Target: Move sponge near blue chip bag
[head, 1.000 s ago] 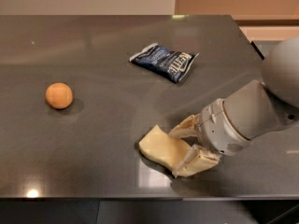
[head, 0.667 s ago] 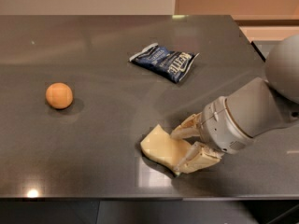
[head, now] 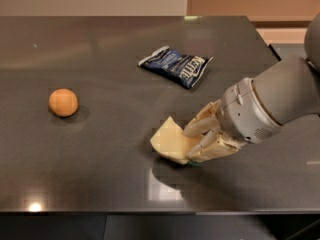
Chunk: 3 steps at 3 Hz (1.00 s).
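Note:
Next, my gripper sets the sponge down at the corner of the blue chip bag point(head: 202, 59) that is closest to my arm.
The pale yellow sponge point(head: 170, 140) is held above the front of the dark table point(head: 100, 179), tilted up at its left corner. My gripper point(head: 196, 140) comes in from the right and its pale fingers point(head: 201, 126) close on the sponge's right end. The dark blue chip bag point(head: 176, 65) lies flat farther back, well apart from the sponge.
A round orange ball point(head: 63, 102) sits on the left part of the table. The table's front edge runs well below the sponge. My grey arm point(head: 280, 104) covers the right side of the table.
The gripper and the sponge have shifted up, away from the table. The bag and the ball have not moved.

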Available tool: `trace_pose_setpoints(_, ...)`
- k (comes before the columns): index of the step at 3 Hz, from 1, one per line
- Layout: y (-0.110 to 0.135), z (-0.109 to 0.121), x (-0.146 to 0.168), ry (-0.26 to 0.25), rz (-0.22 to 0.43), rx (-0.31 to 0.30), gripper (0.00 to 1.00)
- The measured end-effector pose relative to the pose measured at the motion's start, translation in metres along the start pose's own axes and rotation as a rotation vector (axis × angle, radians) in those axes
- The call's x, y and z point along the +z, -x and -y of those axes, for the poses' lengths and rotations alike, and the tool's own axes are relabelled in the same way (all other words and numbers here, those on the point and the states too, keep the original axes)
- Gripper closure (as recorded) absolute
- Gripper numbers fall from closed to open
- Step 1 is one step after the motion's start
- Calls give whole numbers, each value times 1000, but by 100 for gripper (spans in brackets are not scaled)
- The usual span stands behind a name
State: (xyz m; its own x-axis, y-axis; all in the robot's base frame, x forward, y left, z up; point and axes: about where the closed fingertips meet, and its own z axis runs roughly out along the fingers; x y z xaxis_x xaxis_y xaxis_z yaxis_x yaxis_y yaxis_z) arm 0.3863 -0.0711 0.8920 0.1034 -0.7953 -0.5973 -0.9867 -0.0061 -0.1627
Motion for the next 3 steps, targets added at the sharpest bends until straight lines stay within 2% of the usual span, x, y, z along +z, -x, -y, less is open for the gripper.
trace_pose_setpoints(1, 13, 26, -21, -49, 22, -4, 100)
trace_pose_setpoints(2, 15, 66, -44, -112, 38, 23, 100)
trace_pose_setpoints(3, 5, 108, -63, -164, 39, 65, 100)
